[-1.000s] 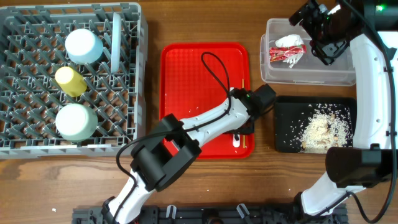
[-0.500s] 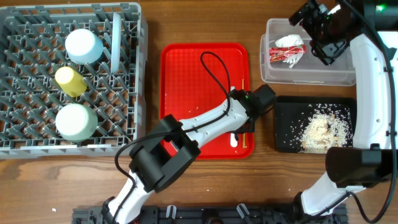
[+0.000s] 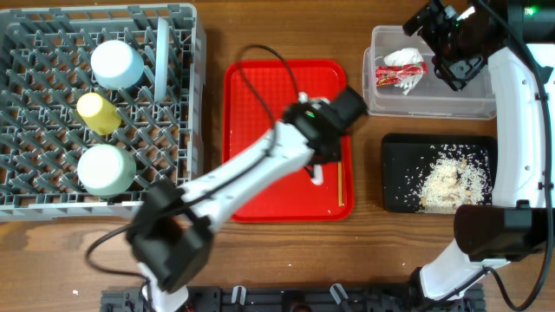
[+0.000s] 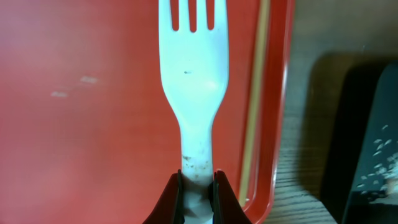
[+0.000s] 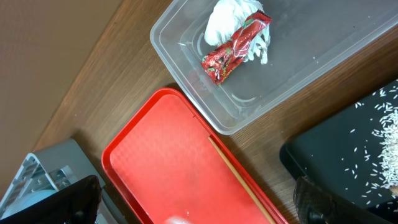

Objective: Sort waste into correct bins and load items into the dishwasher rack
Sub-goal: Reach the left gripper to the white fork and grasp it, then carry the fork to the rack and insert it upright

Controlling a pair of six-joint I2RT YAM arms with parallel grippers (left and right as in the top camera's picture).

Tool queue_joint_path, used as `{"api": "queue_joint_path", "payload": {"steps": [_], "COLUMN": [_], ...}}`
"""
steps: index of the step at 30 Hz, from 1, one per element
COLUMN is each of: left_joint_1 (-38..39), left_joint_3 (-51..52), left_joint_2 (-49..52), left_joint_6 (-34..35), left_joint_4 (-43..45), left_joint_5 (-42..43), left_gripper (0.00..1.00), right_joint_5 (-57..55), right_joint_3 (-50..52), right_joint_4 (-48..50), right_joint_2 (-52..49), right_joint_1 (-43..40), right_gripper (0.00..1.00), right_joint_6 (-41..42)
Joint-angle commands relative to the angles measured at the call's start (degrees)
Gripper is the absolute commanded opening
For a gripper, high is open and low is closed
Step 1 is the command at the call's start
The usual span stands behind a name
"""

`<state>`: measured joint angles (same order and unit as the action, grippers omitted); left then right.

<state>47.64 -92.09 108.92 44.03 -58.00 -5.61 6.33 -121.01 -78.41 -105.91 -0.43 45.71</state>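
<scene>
I should use my left gripper to place the white fork, which hangs near the red tray now, in the grey rack's narrow edge slot (image 3: pixel 182 151) facing the red tray.
My left gripper (image 4: pixel 197 190) is shut on the handle of the white fork (image 4: pixel 193 74), whose tines point away over the red tray (image 4: pixel 93 93). From above, the fork (image 3: pixel 316 177) hangs under that gripper (image 3: pixel 319 162) near the tray's right side. A thin wooden chopstick (image 3: pixel 341 165) lies along the tray's right rim. The red-and-white wrapper (image 5: pixel 236 40) sits in the clear tub (image 3: pixel 429 104). Rice scraps (image 3: pixel 451 180) lie in the black tray (image 3: pixel 399 173). My right gripper (image 3: pixel 451 48) stands open and holds nothing above the tub's far right corner.
The grey rack (image 3: pixel 52 199) at the left holds a light blue bowl (image 3: pixel 117 65), a yellow cup (image 3: pixel 98 113), a pale green bowl (image 3: pixel 106 169) and an upright white plate (image 3: pixel 162 56). The left arm's cable loops over the red tray (image 3: pixel 251 95).
My left gripper closed on the fork's handle and carried it up and away from the tray's front right corner toward the middle. The right arm has not moved.
</scene>
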Motion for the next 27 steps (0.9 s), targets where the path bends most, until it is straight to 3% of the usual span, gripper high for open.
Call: {"api": "queue_joint_path", "payload": {"steps": [1,8,14,21,27], "left_joint_1": [-7.69,-25.35,-40.94,-48.22,-48.35], "left_joint_3": [-0.24,-0.24,0.00,0.28,0.72], "left_joint_2": [-6.64,-13.11,-12.81,-12.37,-12.26], "left_joint_6": [-8.24,-22.82,-34.45,-45.55,-46.64], "left_joint_4": [-3.91,-9.16,-9.51,-12.26,-17.25], "left_joint_5": [-2.16,-1.46,6.47,15.13,16.06], "left_gripper": [0.04,0.06,0.06,0.07,0.07], "right_joint_5": [-0.98,-0.98,-0.96,-0.98,-0.96], "right_joint_3": [-0.37,-0.37,-0.37,-0.37,-0.37], "right_joint_4": [0.13,0.13,0.13,0.13,0.13], "right_joint_2": [0.15,0.15,0.15,0.15,0.15], "right_joint_1": [0.07,0.07,0.07,0.07,0.07], "right_gripper": [1.00,1.00,1.00,1.00,1.00], "right_joint_6": [-0.55,-0.57,-0.57,-0.59,-0.57]}}
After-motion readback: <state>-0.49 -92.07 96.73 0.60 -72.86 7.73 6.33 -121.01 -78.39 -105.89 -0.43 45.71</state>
